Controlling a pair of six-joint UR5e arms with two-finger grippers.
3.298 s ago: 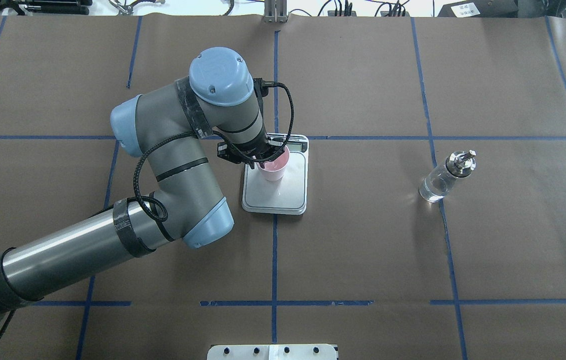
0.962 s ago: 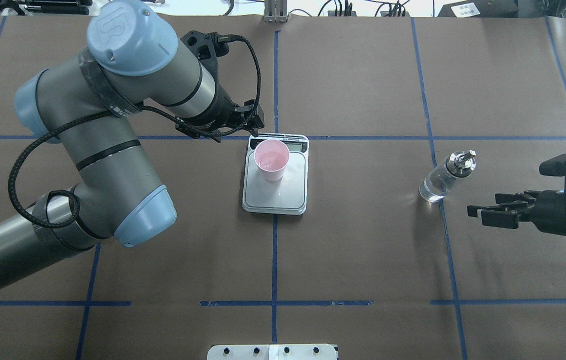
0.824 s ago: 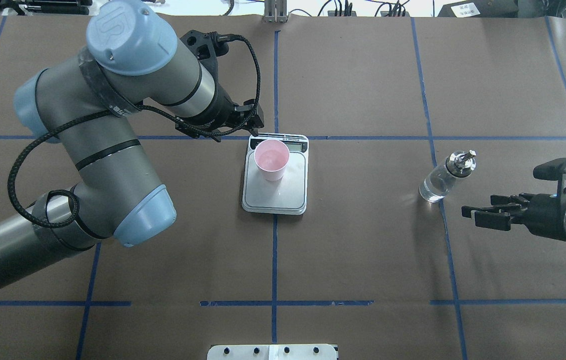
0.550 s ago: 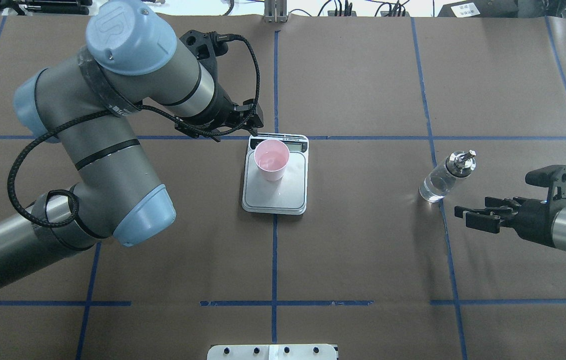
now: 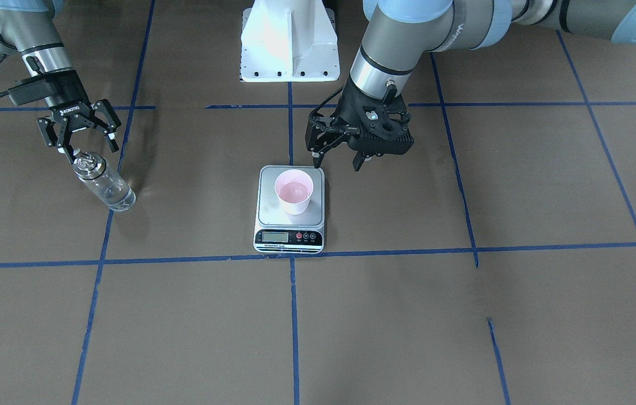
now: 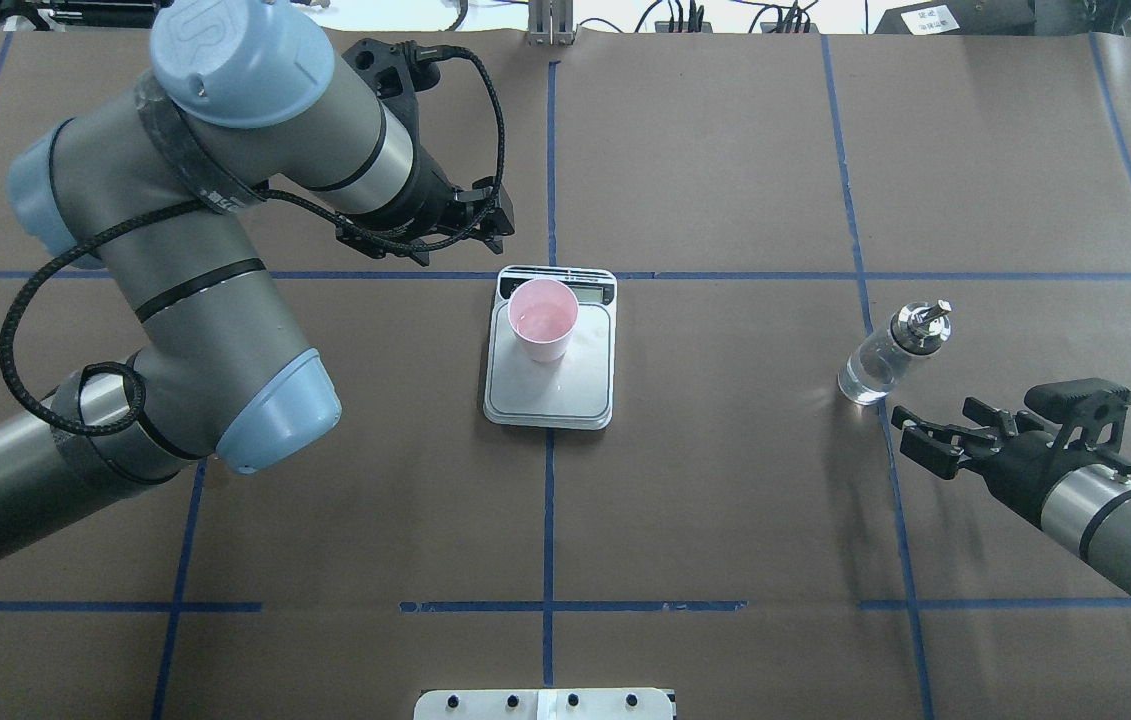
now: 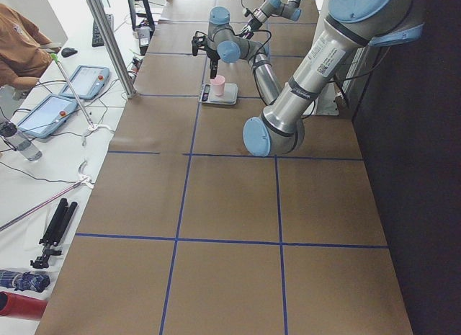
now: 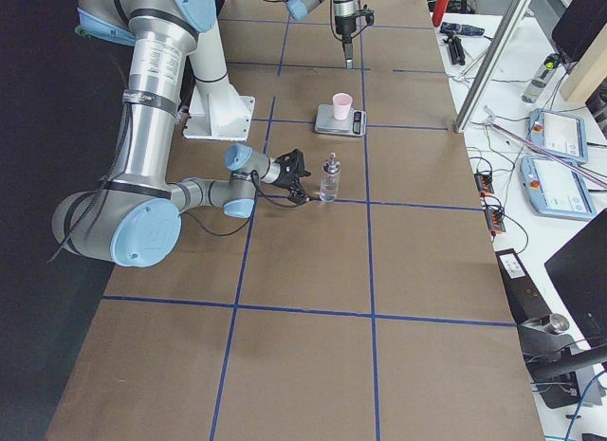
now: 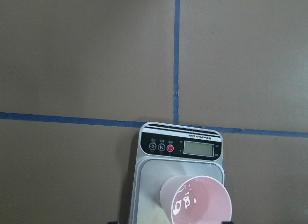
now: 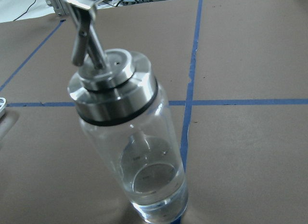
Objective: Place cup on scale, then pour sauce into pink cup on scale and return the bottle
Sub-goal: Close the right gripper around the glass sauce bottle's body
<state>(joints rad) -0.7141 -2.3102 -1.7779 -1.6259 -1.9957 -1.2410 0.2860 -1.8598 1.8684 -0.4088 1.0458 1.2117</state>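
Observation:
The middle of the glass body (image 5: 109,187) (image 10: 144,161) of the bottle, below its silver pourer cap, will be gripped by my right gripper.
The pink cup (image 6: 543,320) stands upright near the middle of the scale's steel platform (image 6: 565,385), also seen from the front (image 5: 293,192) and in the left wrist view (image 9: 196,202). My left gripper (image 6: 497,215) is open and empty, raised above the table beside the scale's display end, apart from the cup. The clear glass bottle (image 6: 887,352) with its silver pourer cap stands on the table to the right. My right gripper (image 6: 910,430) is open and empty, a short way from the bottle on the robot's side. The bottle fills the right wrist view (image 10: 130,151).
The table is covered in brown paper with a grid of blue tape lines. The white robot base mount (image 5: 289,39) sits at the near edge in the middle. Tablets and cables lie on a side bench (image 8: 555,137) past the far edge.
My left gripper has let go of the cup and drawn back up and to the left. My right arm has come into view and moved its open gripper toward the bottle.

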